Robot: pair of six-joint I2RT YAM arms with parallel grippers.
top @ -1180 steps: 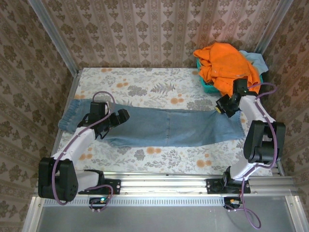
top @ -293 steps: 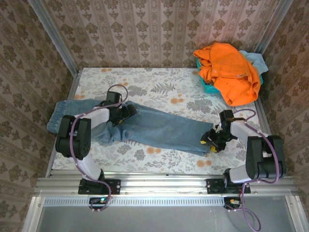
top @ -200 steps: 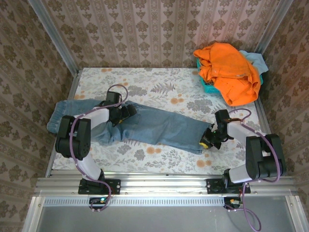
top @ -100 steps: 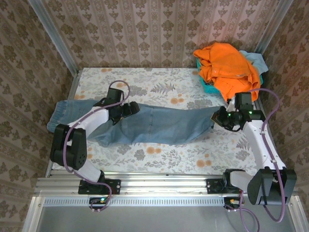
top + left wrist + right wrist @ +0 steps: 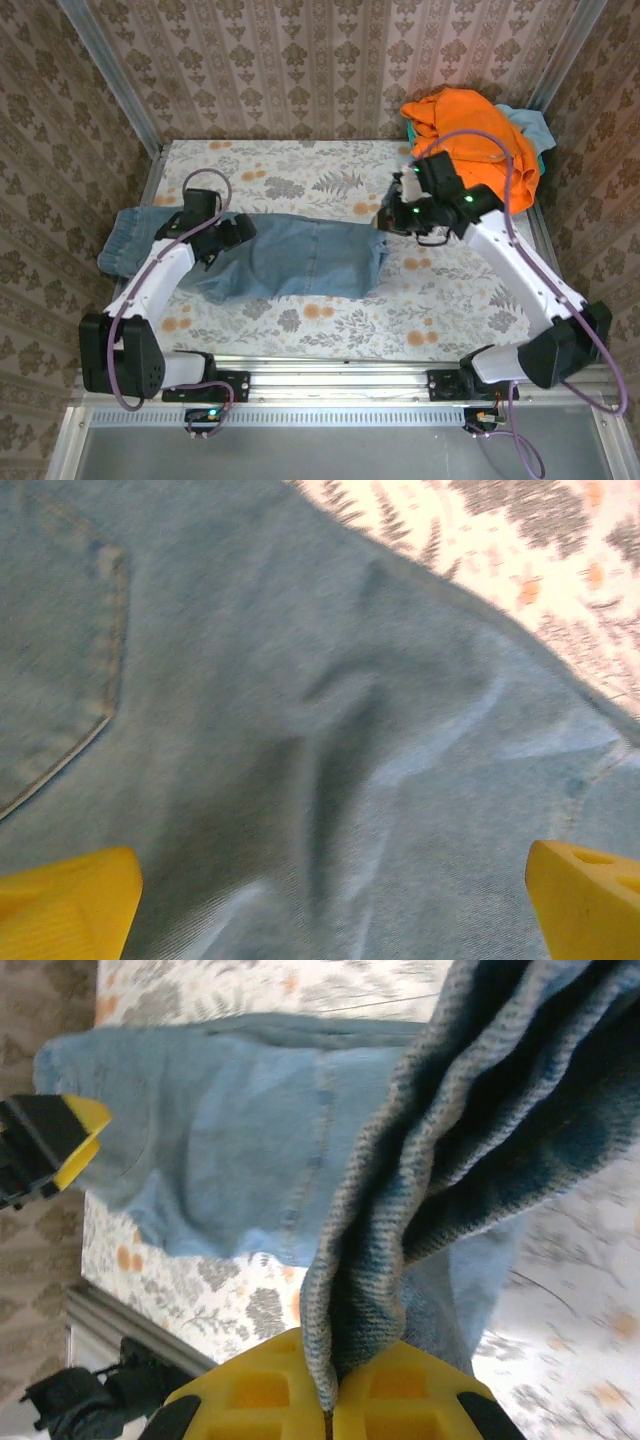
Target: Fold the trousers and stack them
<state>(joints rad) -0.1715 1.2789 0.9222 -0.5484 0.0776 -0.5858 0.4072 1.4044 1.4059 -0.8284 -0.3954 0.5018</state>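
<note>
My right gripper has the hem edge of the leg, now lifted above the table. I should lay it down on the seat of the trousers (image 5: 216,237) (image 5: 170,1115), below the waist end.
The trousers (image 5: 290,258), faded light-blue denim, lie across the floral table with the waist end at the left. My right gripper (image 5: 388,222) is shut on the leg ends and holds them lifted above the table, right of centre. In the right wrist view the yellow fingers (image 5: 410,1390) pinch a folded denim hem (image 5: 400,1210), and the rest of the trousers (image 5: 230,1120) spreads out below. My left gripper (image 5: 226,236) hovers open over the seat area. Its yellow fingertips (image 5: 60,900) stand wide apart above the denim, near a back pocket (image 5: 60,630).
A bright orange garment (image 5: 470,130) is heaped over a teal basket (image 5: 432,180) at the back right, with a pale turquoise cloth (image 5: 525,120) behind it. Patterned walls close in on three sides. A metal rail (image 5: 330,385) runs along the near edge.
My right gripper has risen and swung left with the leg ends, shortening the trousers' spread on the table. My left gripper has stayed wide open and shifted slightly left over the seat.
</note>
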